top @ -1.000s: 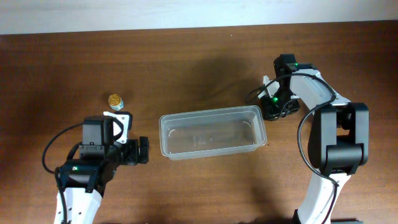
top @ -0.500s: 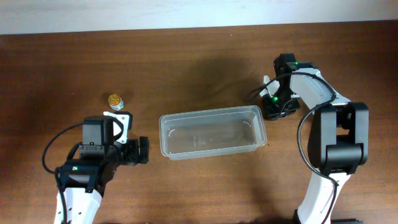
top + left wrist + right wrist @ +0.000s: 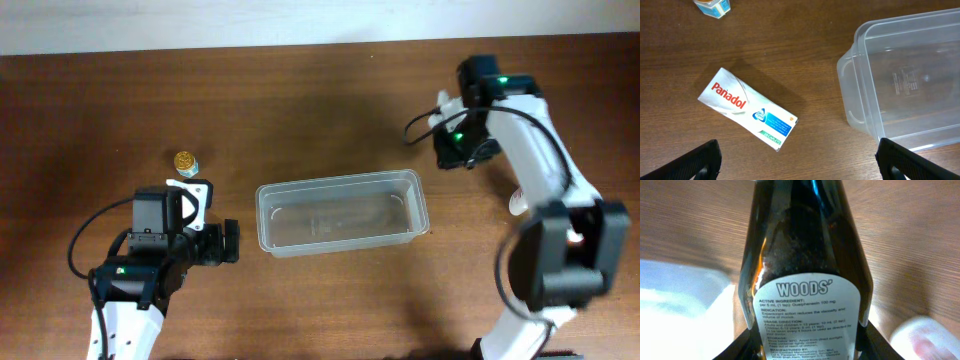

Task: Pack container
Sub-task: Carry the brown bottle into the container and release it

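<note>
Next, my right gripper lets go of the dark brown WOODS' bottle inside the clear plastic container's half nearer that gripper [image 3: 361, 217].
The clear plastic container [image 3: 340, 212] lies empty at the table's middle; its corner also shows in the left wrist view [image 3: 910, 85]. My right gripper [image 3: 455, 150] is beyond the container's right end, shut on a dark brown Woods' syrup bottle [image 3: 805, 255] with a white label. In the right wrist view the gripper [image 3: 805, 347] has a finger on each side of the bottle. My left gripper [image 3: 228, 243] is open and empty, left of the container. In the left wrist view, the gripper [image 3: 800, 167] is just short of a white Panadol box [image 3: 747, 109] flat on the wood.
A small gold-capped bottle [image 3: 185, 160] stands at the left. Its white and blue body shows beyond the Panadol box. A white object [image 3: 519, 200] lies on the table beside the right arm.
My right gripper has risen and moved back and to the right with the brown bottle, away from the container's end. The white object beside the right arm has come into view. The left arm has not moved.
</note>
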Motion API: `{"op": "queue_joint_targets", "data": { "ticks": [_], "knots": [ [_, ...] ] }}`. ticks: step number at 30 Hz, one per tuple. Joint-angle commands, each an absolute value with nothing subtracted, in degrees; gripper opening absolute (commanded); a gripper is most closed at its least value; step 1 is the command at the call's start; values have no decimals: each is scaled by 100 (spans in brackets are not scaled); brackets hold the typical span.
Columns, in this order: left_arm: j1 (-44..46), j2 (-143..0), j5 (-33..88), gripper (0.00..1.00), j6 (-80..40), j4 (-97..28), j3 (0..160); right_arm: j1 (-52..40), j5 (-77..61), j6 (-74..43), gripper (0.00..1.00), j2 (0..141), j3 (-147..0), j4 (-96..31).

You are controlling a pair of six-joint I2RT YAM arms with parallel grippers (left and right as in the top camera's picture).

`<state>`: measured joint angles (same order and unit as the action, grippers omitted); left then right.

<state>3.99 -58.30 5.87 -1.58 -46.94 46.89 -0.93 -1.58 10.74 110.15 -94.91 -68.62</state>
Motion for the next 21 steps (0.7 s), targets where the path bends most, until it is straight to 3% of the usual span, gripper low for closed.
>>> {"op": "queue_joint_targets", "data": {
  "ticks": [1,9,16,21],
  "knots": [
    [357,-5839,687,99,-215,-4674,4805,-222,-349,1007,29,9885,-9725,-7100],
    [357,-5839,690,99,-215,-4674,4805,-1155,-574,1629,29,8401,-9714,-7695],
    [360,-5839,690,99,-217,-4676,4805,-2222,-530,2075,27,8508,-9391,-7728],
    [357,-5839,690,99,-215,-4676,4805,-2449,-504,2078,27,8777,-8486,-7135]
  ]
}}
